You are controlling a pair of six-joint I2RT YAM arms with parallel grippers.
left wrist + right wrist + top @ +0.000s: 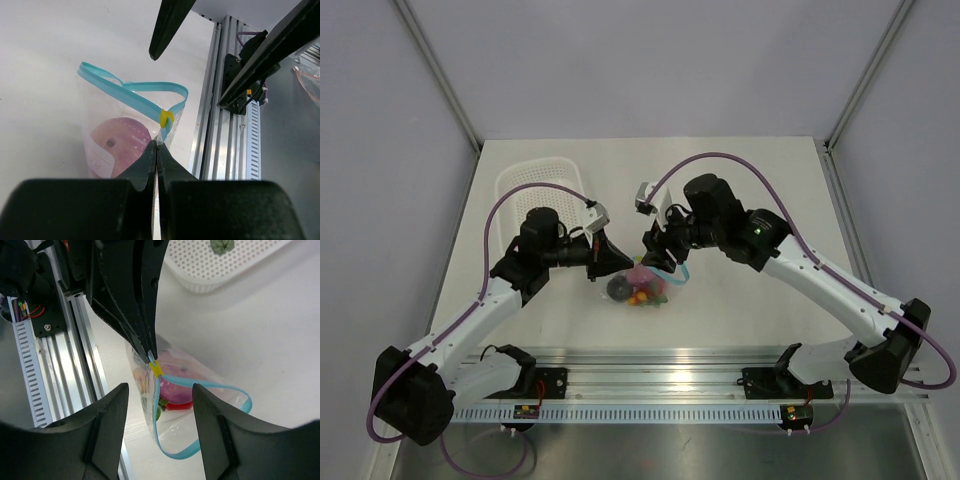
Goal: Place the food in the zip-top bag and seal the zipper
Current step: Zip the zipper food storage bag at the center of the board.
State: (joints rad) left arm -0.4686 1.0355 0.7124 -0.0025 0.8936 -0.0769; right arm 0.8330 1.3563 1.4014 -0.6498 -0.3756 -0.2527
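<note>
The open zipper loop is between my right gripper's fingers, so that gripper should pinch the yellow slider (156, 369) and pull it along while my left gripper holds the bag's corner.
The clear zip-top bag (642, 287) lies between my two grippers with its mouth gaping. Its light blue zipper (131, 96) forms an open loop, with a yellow slider (165, 118) at the near end. My left gripper (157, 146) is shut on the bag's corner just below the slider. My right gripper (160, 412) is open above the mouth, one finger on each side of the zipper loop (210, 386), touching nothing. Inside the bag are a pink roundish piece (172, 388), a red piece (179, 405) and a green leafy bit (159, 413).
A white perforated basket (535, 185) stands at the back left and holds a green piece (222, 245). The aluminium rail (650, 365) runs along the near edge, close below the bag.
</note>
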